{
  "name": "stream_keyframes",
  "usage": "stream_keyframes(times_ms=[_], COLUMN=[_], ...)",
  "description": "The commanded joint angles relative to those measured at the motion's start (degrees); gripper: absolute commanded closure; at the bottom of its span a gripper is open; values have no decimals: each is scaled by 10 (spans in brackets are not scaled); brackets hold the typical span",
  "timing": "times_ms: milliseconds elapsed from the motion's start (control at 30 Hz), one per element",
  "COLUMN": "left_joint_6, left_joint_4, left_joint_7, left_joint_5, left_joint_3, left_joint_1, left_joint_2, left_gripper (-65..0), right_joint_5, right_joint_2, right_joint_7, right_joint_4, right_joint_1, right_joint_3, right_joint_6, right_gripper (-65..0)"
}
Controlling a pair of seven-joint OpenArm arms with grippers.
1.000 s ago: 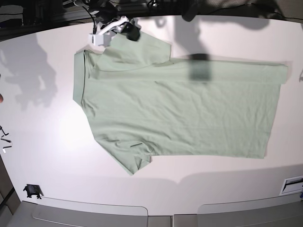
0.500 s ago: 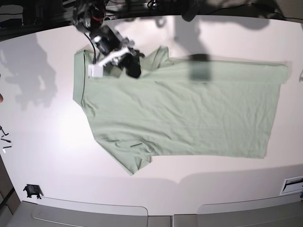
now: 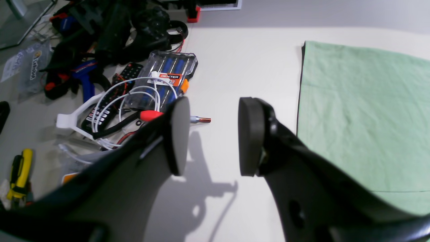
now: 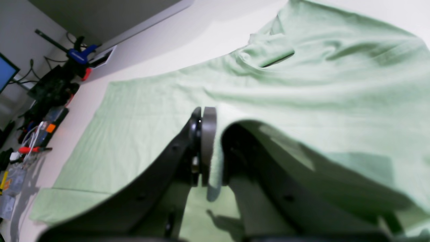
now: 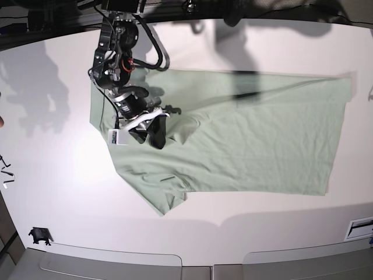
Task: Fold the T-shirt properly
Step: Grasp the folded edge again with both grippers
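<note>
The robot's left gripper should next move to the upper hem corner (image 5: 337,94) of the T-shirt, at the end opposite the neck, and close there.
The pale mint-green T-shirt (image 5: 250,140) lies flat across the white table, neck end to the left. My right gripper (image 5: 155,134) is shut on a pinch of its fabric over the left part of the body. The upper sleeve is pulled down with it onto the shirt. In the right wrist view the jaws (image 4: 203,141) meet on cloth, and the T-shirt (image 4: 302,77) drapes over one finger. My left gripper (image 3: 211,134) is open and empty above bare table, just beside the shirt's straight hem edge (image 3: 362,111). It does not show in the base view.
Beyond the table edge lies a heap of tools: a clear screwdriver case (image 3: 168,79), white cables (image 3: 111,101) and a yellow-handled tool (image 3: 20,171). A small black object (image 5: 39,235) sits at the table's front left. A white tag (image 5: 360,226) lies at the front right.
My right gripper has moved from the shirt's upper left corner down toward its middle, dragging the upper sleeve and top edge with it over the body.
</note>
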Motion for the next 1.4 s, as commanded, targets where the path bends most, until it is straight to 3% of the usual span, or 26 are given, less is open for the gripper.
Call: stream_keyframes(times_ms=[0, 133, 200, 367, 533, 600, 667, 733, 767, 867, 1000, 1100, 1167, 1367], left_joint_6=[3, 3, 3, 3, 0, -37, -102, -115, -115, -115, -114, -38, -6, 1], left_joint_4=[9, 9, 9, 9, 8, 8, 8, 8, 8, 8, 8, 8, 5, -66], left_joint_7=[-14, -14, -14, -7, 49, 65, 78, 95, 97, 89, 57, 18, -1, -3], left_joint_5=[-9, -9, -9, -18, -109, -129, -140, -160, -159, -121, -4, 70, 112, 128], left_joint_3=[-6, -6, -6, -6, -5, -4, 7, 39, 61, 146, 240, 283, 302, 315], left_joint_1=[-3, -3, -3, -1, 2, 2, 2, 2, 2, -3, -22, -31, -32, -42], left_joint_2=[-16, -16, -16, -15, -10, 0, 12, 22, 26, 27, 37, 55, 68, 87], left_gripper=[-220, -220, -220, -220, -215, -171, -89, -27, 0, 0, 0, 0, 0, 0], right_joint_5=[12, 12, 15, 19, 19, 19, 19, 29, 40, 71, 76, 60, 22, -16], right_joint_2=[0, 0, 0, 1, 13, 21, 24, 24, 24, 24, 24, 28, 31, 57], right_joint_7=[19, 34, 35, 19, -51, -82, -99, -102, -103, -112, -112, -107, -84, -42], right_joint_4=[6, 3, 3, 8, 56, 86, 116, 145, 158, 187, 190, 188, 178, 70], right_joint_1=[10, 12, 12, 12, 11, 11, 8, -1, -9, -37, -86, -122, -138, -141], right_joint_3=[-1, -1, -1, 0, 9, 23, 46, 77, 93, 136, 158, 156, 150, 105], right_joint_6=[6, 6, 6, 6, 6, 6, 6, 6, 6, 6, 7, 7, 6, 3], right_gripper=[0, -264, -290, -290, -288, -277, -200, -39, 0, 0, 0, 0, 0, 0])
